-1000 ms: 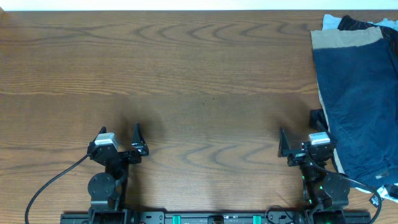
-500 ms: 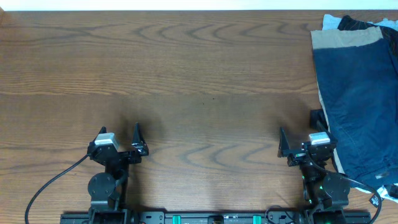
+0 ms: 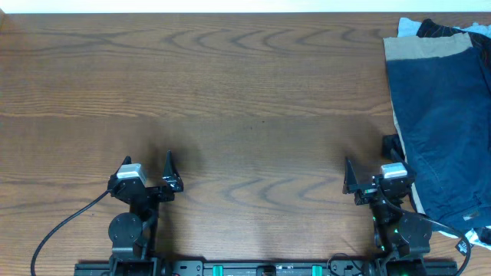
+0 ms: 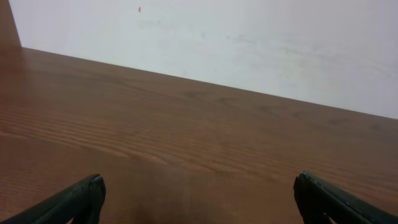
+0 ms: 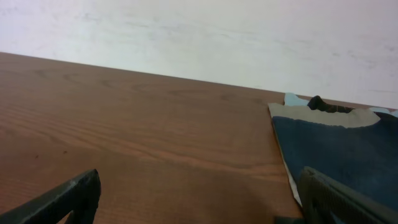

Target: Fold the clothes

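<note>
The navy shorts' long edge (image 3: 401,133) (image 5: 296,184) facing the bare wood, beside the small dark cloth sticking out, is the next place my right gripper will go to and close on.
Dark navy denim shorts (image 3: 449,123) lie on top of a pile at the table's right edge, over a beige garment (image 3: 418,47), a light blue one (image 3: 408,27) and a black one (image 3: 441,29). In the right wrist view the navy shorts (image 5: 339,146) lie ahead to the right. My right gripper (image 3: 371,159) is open and empty, low at the front, its right finger next to the pile's left edge. My left gripper (image 3: 147,162) is open and empty at the front left, over bare wood. Both show wide-open fingers in the left wrist view (image 4: 199,199) and the right wrist view (image 5: 202,196).
The wooden table (image 3: 230,92) stretches across the view, with a white wall (image 4: 249,43) beyond its far edge. A black cable (image 3: 61,230) runs from the left arm's wrist. Arm bases sit along the front edge.
</note>
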Robot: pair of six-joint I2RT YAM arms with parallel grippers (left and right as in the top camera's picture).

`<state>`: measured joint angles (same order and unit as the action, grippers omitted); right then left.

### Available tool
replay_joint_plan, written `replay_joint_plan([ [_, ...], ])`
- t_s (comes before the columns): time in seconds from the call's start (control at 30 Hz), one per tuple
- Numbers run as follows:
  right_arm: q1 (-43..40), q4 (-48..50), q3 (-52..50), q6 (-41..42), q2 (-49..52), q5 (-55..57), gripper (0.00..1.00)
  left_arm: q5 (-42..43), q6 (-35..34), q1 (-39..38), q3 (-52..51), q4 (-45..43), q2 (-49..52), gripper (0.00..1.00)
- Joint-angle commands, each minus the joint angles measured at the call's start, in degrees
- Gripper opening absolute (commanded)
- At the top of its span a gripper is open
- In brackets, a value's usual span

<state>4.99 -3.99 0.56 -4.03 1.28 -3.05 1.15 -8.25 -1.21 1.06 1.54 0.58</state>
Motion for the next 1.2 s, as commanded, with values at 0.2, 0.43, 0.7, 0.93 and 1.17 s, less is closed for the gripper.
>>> replay_joint_plan([
  [0.2, 0.31, -0.07, -0.24, -0.74, 0.13, -0.20, 0.99, 0.44, 0.07, 0.28, -0.83, 2.40, -0.24, 0.98],
  [0.43, 0.31, -0.07, -0.22, -0.63, 0.24, -0.15, 0.99, 1.05, 0.02, 0.28, -0.79, 2.45, 1.49, 0.98],
  [0.7, 0.31, -8.92, 4.68, -0.70, 1.16, 4.61, 0.99, 2.08, 0.04, 0.28, 6.49, 10.23, 9.35, 0.98],
  [0.93, 0.26, -17.38, 14.23, 3.56, 11.13, 10.14, 0.99, 3.87, 0.04, 0.28, 20.50, 21.79, 21.53, 0.98],
  [1.17, 0.15, -28.09, 30.12, 5.81, 31.08, 11.72, 0.99, 7.37, 0.07, 0.28, 33.57, 32.61, 32.98, 0.98],
])
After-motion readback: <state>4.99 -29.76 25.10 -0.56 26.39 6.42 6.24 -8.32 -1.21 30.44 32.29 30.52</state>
